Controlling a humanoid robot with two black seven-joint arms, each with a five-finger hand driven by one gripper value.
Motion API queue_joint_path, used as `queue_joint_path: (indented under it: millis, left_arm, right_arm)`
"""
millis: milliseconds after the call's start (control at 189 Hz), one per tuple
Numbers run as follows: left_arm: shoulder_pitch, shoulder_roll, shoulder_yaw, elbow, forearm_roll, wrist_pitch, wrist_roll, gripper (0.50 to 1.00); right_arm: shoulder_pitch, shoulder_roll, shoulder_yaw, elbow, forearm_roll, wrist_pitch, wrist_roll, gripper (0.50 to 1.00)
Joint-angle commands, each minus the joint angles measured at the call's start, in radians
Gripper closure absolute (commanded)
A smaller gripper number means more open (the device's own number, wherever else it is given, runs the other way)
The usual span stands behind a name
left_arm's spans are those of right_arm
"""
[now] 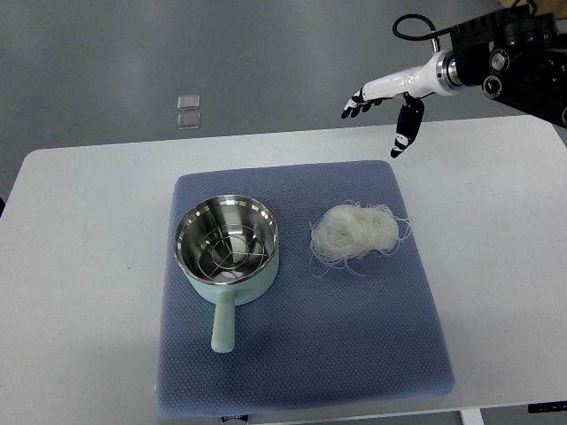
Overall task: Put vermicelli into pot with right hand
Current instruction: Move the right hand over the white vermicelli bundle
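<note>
The robot's right gripper needs to next move to the thick middle point(352, 231) of the white vermicelli nest and close there, because the nest's loose pieces spread outward.
A loose white nest of vermicelli point(356, 230) lies on the right half of a blue mat point(301, 354). A pale green pot point(227, 248) with a shiny steel inside and a wire rack sits on the mat's left half, its handle pointing toward the near edge. My right hand point(383, 111) hangs in the air beyond the mat's far right corner, well above and behind the vermicelli. Its fingers are spread and it holds nothing. The left arm does not show.
The mat lies on a white table point(80, 266). Two small clear squares point(188, 111) lie on the grey floor beyond the table's far edge. The right arm's dark body point(523, 62) fills the top right corner.
</note>
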Motion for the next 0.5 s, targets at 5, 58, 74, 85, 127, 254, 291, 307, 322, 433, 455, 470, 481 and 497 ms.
queue_joint_path:
  millis: [5, 58, 74, 85, 127, 254, 291, 307, 322, 433, 455, 470, 481, 497]
  left_arm:
    - [-0.001, 0.000, -0.001, 0.000, 0.000, -0.001, 0.000, 0.500]
    - [-0.001, 0.000, -0.001, -0.002, 0.000, 0.000, 0.000, 0.500]
    - [0.001, 0.000, -0.001, -0.002, 0.000, 0.000, 0.000, 0.500]
    - [-0.001, 0.000, -0.001, -0.002, 0.000, 0.000, 0.000, 0.500]
    - [-0.001, 0.000, -0.001, 0.000, 0.000, 0.000, 0.000, 0.500]
    - [0.001, 0.000, -0.001, 0.001, -0.003, 0.000, 0.000, 0.500]
    - [0.001, 0.000, -0.002, 0.001, -0.003, 0.000, 0.000, 0.500]
    - [0.001, 0.000, -0.002, 0.001, -0.003, 0.000, 0.000, 0.500]
    - [0.001, 0.000, -0.002, 0.001, -0.005, 0.000, 0.000, 0.500]
    - [0.001, 0.000, -0.002, 0.001, -0.005, 0.000, 0.000, 0.500]
    - [0.001, 0.000, -0.002, 0.001, -0.005, 0.000, 0.000, 0.500]
    - [0.001, 0.000, -0.002, 0.001, -0.005, 0.000, 0.000, 0.500]
    - [0.001, 0.000, -0.002, 0.001, -0.005, 0.000, 0.000, 0.500]
    - [0.001, 0.000, -0.002, 0.001, -0.005, 0.000, 0.000, 0.500]
  right_arm:
    - [0.142, 0.043, -0.101, 0.058, 0.019, 0.037, -0.028, 0.576]
    - [0.142, 0.060, -0.096, 0.078, 0.067, 0.040, -0.057, 0.576]
    - [0.142, 0.065, -0.095, 0.083, 0.080, 0.042, -0.063, 0.576]
    - [0.142, 0.068, -0.095, 0.086, 0.094, 0.042, -0.071, 0.576]
    - [0.139, 0.083, -0.093, 0.100, 0.162, 0.042, -0.106, 0.576]
    - [0.087, 0.099, -0.092, 0.106, 0.375, 0.042, -0.195, 0.576]
    - [0.071, 0.099, -0.092, 0.107, 0.410, 0.040, -0.209, 0.576]
    - [0.062, 0.099, -0.092, 0.109, 0.429, 0.039, -0.217, 0.576]
    - [0.056, 0.097, -0.092, 0.109, 0.436, 0.037, -0.218, 0.576]
    - [-0.005, 0.085, -0.084, 0.132, 0.459, 0.029, -0.226, 0.579]
    - [-0.013, 0.083, -0.081, 0.132, 0.459, 0.026, -0.226, 0.579]
    - [-0.028, 0.082, -0.070, 0.132, 0.458, 0.022, -0.226, 0.579]
    - [-0.038, 0.080, -0.066, 0.132, 0.459, 0.019, -0.226, 0.579]
    - [-0.045, 0.079, -0.060, 0.132, 0.459, 0.017, -0.226, 0.579]
